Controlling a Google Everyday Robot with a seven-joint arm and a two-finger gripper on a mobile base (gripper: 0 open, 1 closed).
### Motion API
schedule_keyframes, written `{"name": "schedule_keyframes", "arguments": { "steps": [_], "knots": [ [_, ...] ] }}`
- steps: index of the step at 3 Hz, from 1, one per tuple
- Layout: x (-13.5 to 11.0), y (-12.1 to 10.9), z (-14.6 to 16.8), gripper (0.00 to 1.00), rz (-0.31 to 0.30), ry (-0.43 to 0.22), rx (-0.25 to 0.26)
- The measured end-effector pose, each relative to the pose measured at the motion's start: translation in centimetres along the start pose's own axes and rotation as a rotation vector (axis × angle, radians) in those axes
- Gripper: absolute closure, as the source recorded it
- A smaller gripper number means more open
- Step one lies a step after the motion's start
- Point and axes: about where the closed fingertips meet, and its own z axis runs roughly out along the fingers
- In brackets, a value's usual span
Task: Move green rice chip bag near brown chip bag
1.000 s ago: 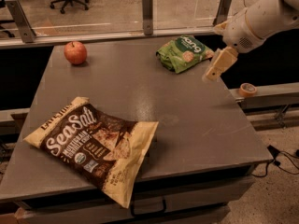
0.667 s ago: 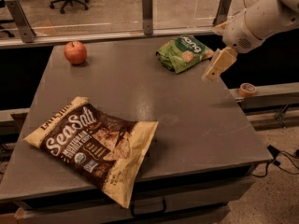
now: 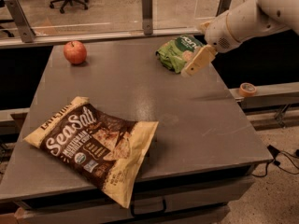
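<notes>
Next, the gripper moves in from the green rice chip bag's edge and closes on the bag's crinkled middle (image 3: 175, 54).
The green rice chip bag (image 3: 179, 53) lies crinkled at the back right of the grey table (image 3: 196, 120). The brown chip bag (image 3: 93, 143), large with white "Sea Salt" lettering and cream ends, lies at the front left, its lower corner hanging over the table's front edge. My gripper (image 3: 198, 60) reaches in from the right on a white arm (image 3: 243, 22). It sits at the green bag's right edge, low over the table, and overlaps that edge in this view. The two bags lie far apart.
A red apple (image 3: 74, 52) stands at the table's back left. A roll of tape (image 3: 246, 88) rests on a ledge to the right of the table. A glass barrier with metal posts (image 3: 147, 10) runs behind the table.
My gripper has moved left, from a spot clear of the green bag to its right edge. The bags and the apple have not moved.
</notes>
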Motion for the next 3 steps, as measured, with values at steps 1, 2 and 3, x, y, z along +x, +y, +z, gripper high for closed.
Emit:
{"name": "schedule_keyframes", "arguments": {
  "steps": [1,2,3],
  "knots": [
    [-2.4,-1.8,3.3,0.00,0.013,-0.077,0.017],
    [-3.3,-3.1,7.2,0.00,0.055,-0.119,0.019],
    [-2.6,-3.9,9.9,0.00,0.139,-0.126,0.026]
  ]
}}
